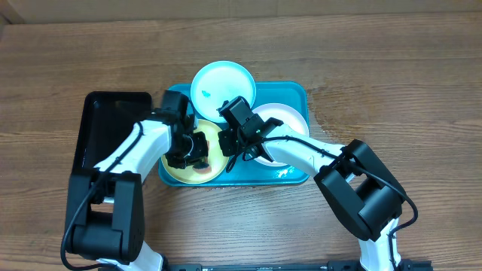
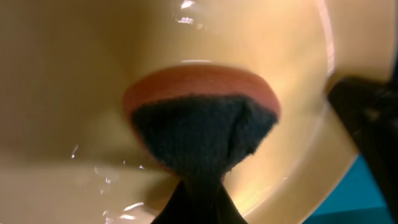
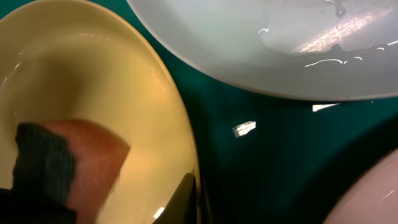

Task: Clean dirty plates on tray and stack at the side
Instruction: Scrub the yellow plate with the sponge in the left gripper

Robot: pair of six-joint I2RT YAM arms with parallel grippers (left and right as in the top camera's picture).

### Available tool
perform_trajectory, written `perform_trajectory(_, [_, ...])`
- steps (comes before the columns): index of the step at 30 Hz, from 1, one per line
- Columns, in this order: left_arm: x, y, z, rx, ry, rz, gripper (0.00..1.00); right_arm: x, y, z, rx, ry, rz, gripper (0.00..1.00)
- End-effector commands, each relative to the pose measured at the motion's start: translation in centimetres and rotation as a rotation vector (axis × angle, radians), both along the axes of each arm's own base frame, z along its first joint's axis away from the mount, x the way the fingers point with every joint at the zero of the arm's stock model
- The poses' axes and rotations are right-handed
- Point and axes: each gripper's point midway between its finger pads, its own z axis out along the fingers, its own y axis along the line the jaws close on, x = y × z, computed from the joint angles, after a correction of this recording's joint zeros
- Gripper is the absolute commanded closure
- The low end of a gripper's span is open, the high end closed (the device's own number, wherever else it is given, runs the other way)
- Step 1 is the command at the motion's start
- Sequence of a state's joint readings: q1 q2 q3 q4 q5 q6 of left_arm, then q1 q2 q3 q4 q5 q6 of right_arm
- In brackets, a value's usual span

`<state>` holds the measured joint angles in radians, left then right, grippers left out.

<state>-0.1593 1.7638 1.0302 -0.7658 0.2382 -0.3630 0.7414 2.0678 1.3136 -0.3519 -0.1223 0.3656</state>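
Observation:
Next, I put the yellow-green plate, now at the turquoise tray's front, down with my right gripper on the bare table off the turquoise tray's back corner (image 1: 368, 93) past the white plate.
The yellow-green plate (image 1: 181, 170) lies at the front left of the turquoise tray (image 1: 295, 92). My left gripper (image 1: 197, 150) is shut on an orange sponge with a dark scouring side (image 2: 199, 124) and presses it on the yellow-green plate (image 2: 74, 74). My right gripper (image 1: 239, 147) is shut on that plate's right rim (image 3: 180, 124), with one finger (image 3: 191, 200) on the inner edge. The light blue plate (image 1: 222, 84) with a green smudge sits at the tray's back. The white plate (image 1: 285, 119) lies at the right, partly under my right arm.
A narrower black tray (image 1: 113, 124) lies left of the turquoise tray, under my left arm. Wooden table surrounds both trays. Water drops sit on the light blue plate (image 3: 267, 43) and on the tray floor (image 3: 249, 155).

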Motion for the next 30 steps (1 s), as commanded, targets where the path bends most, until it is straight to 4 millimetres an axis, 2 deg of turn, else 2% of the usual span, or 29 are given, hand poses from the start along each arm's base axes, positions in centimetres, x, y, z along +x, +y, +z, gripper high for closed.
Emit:
perform_trajectory(1, [0.0,3.1,-0.4,0.218,-0.002,-0.004,0.96,-0.5,0.2,-0.7,-0.011,0.008,0.029,0.96])
perform_trajectory(6, [-0.4,8.1,0.2,0.479,0.007,0.106,0.96,-0.6,0.2,-0.7,-0.012,0.008,0.029,0.96])
perform_trajectory(10, [0.7,9.1,1.6,0.489,-0.005,0.143,0.96,-0.4,0.0,-0.7,-0.019,0.002,0.025,0.96])
perform_trajectory(14, [2.5,9.7,5.0,0.478,-0.049,0.201,0.96,-0.3,0.0,-0.7,-0.024,-0.005,0.024,0.96])
perform_trajectory(18, [4.4,10.0,9.8,0.434,-0.161,0.269,0.96,-0.1,0.2,0.1,-0.035,-0.019,0.057,0.96])
perform_trajectory(22, [5.1,10.2,14.0,0.353,-0.286,0.323,0.96,0.5,0.8,2.3,-0.037,-0.057,0.092,0.96])
perform_trajectory(25, [4.6,11.7,16.1,0.331,-0.334,0.379,0.96,1.5,0.8,4.6,-0.056,-0.107,0.084,0.96])
perform_trajectory(29, [3.5,14.6,16.6,0.314,-0.322,0.423,0.96,2.9,0.4,9.4,-0.149,-0.247,0.119,0.96])
perform_trajectory(30, [3.3,15.5,16.5,0.299,-0.313,0.421,0.96,3.4,0.1,11.3,-0.200,-0.312,0.116,0.96])
